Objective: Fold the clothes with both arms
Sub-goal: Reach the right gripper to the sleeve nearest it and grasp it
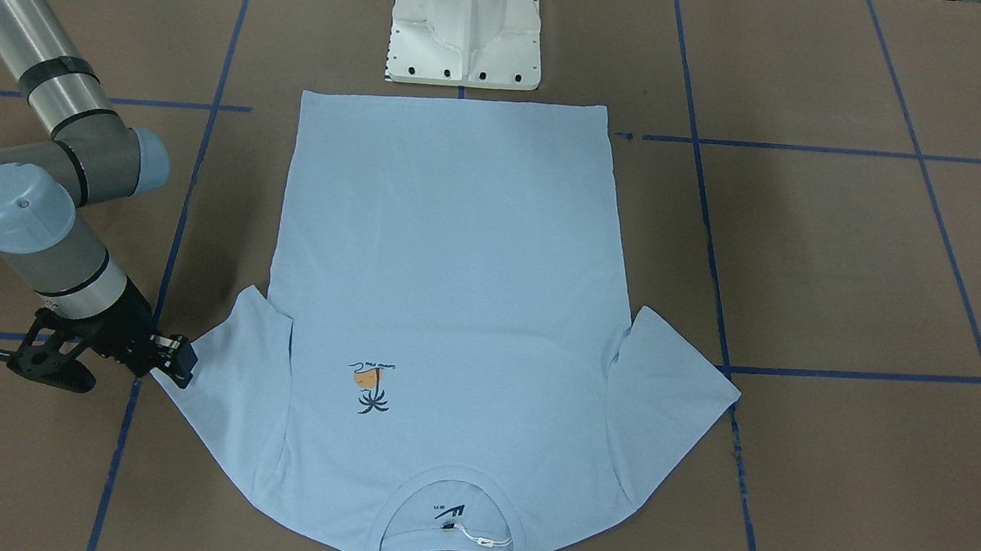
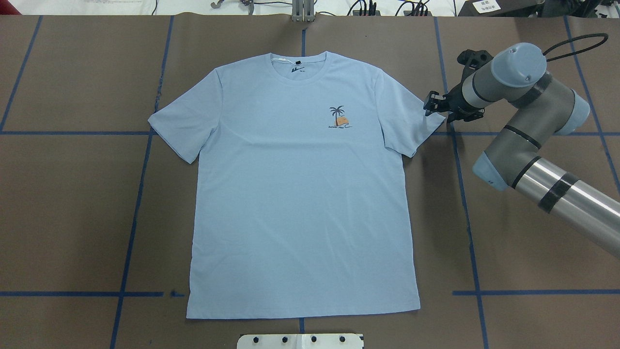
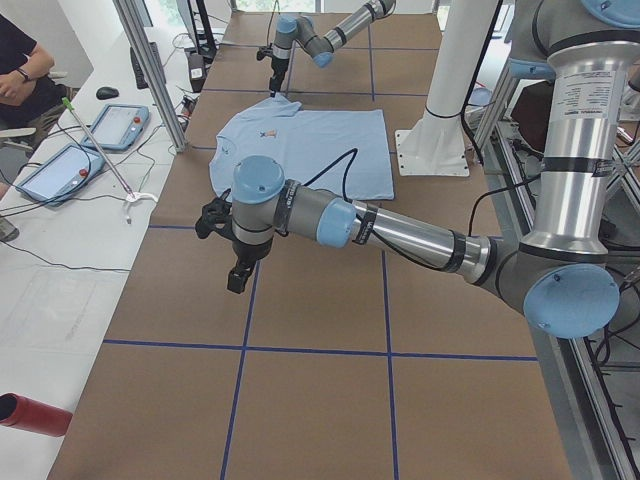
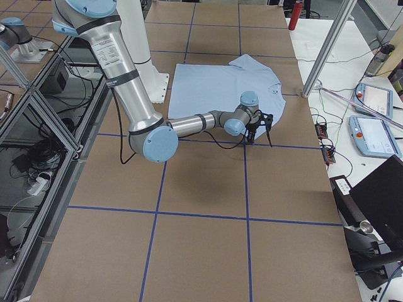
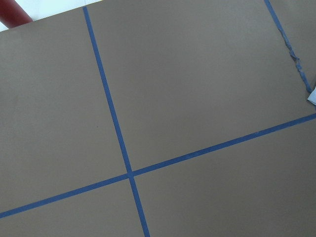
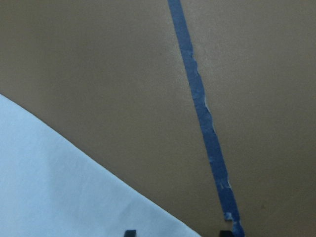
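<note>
My right gripper is going to release the sleeve's tip in the air, well above the table, and the tip will drop onto the T-shirt's chest [image 1: 420,402], just beyond the palm tree print.
The light blue T-shirt [image 2: 300,194] lies flat and print-up on the brown table, its collar at the far side from the robot's base. My right gripper [image 2: 432,103] hangs low at the tip of the sleeve on the robot's right [image 1: 212,359]. In the right wrist view its two black fingertips [image 6: 130,233] stand apart, so the gripper [image 6: 177,233] is open, with the sleeve's edge [image 6: 74,187] below them. The left gripper [image 3: 237,280] shows only in the exterior left view, over bare table far from the shirt [image 3: 310,140]; I cannot tell its state.
The white pedestal base [image 1: 465,37] stands just behind the shirt's hem. Blue tape lines [image 2: 131,232] cross the table. A red cylinder [image 3: 30,412] lies off the table's left end. A person [image 3: 15,60] sits by a side desk with tablets [image 3: 60,170].
</note>
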